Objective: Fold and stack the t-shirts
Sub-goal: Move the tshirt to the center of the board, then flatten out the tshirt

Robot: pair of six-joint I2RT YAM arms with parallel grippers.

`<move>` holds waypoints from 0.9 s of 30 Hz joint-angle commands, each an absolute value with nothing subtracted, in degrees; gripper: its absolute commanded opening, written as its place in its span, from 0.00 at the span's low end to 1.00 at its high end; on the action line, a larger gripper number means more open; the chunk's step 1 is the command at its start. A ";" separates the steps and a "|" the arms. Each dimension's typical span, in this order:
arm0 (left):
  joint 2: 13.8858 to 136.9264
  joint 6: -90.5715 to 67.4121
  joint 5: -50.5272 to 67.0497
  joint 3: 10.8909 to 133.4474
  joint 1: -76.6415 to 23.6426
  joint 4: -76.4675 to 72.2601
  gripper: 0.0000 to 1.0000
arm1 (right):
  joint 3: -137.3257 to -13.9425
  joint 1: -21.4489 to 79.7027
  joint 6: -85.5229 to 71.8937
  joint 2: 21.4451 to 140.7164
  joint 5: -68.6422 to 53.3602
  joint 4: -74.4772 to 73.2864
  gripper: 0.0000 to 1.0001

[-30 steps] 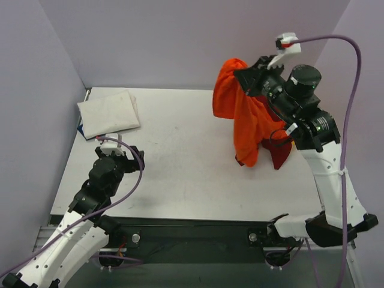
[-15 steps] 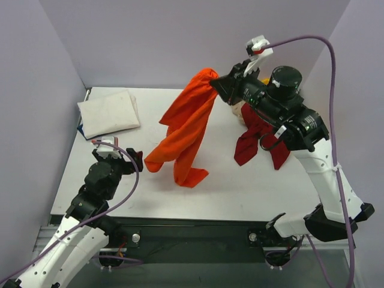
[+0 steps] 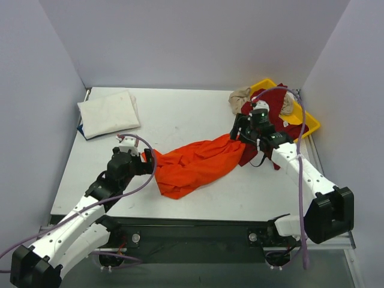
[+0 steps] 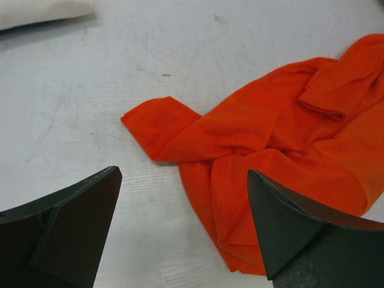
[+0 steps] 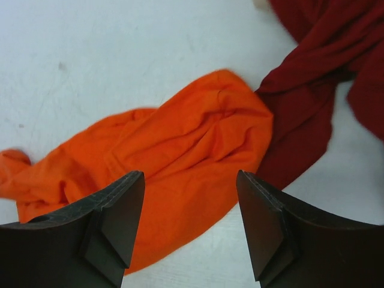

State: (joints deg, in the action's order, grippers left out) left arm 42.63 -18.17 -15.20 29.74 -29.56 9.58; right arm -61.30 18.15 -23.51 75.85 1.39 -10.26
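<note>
Next, my left gripper closes its fingers on the loose end (image 3: pixel 144 155) (image 4: pixel 149 121) of the orange t-shirt's sleeve, at the tip that is nearest to the folded white t-shirt.
The bright orange t-shirt (image 3: pixel 192 165) lies crumpled in a long strip across the middle of the table. My right gripper (image 3: pixel 240 133) hovers open over its right end (image 5: pixel 180 144), with nothing between the fingers. My left gripper (image 3: pixel 146 159) is open at the shirt's left end, and one sleeve (image 4: pixel 162 129) lies just ahead of the jaws. A dark red t-shirt (image 3: pixel 247 151) spills from the tray onto the table beside the orange one (image 5: pixel 312 102). A beige t-shirt (image 3: pixel 240 96) sits bunched at the tray's back. The white t-shirt (image 3: pixel 108 113) lies folded at the back left.
A yellow plastic tray (image 3: pixel 312 125) stands at the back right under the red and beige cloth. Purple cables trail from both wrists. Grey walls close in the back and both sides.
My right arm swung down from high up and its jaws opened, leaving the orange shirt lying on the table. My left arm came down a little at the shirt's left end.
</note>
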 commanded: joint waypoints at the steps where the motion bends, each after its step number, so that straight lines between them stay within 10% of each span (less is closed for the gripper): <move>1: 44.12 -19.95 -13.01 27.87 -29.71 2.04 0.97 | -56.44 21.43 -26.98 74.27 -6.49 -0.55 0.63; 11: 51.41 -21.70 -9.17 24.88 -23.13 -5.18 0.97 | -56.06 40.86 -26.28 84.89 -16.52 8.10 0.61; 27: 72.05 -25.58 2.29 25.75 -18.37 -18.81 0.97 | -60.82 48.95 -22.06 93.69 2.02 -6.32 0.63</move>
State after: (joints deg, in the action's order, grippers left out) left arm 69.17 -24.88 0.43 23.53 -18.68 -14.35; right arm -58.74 48.42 -23.62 94.19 -3.68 -2.76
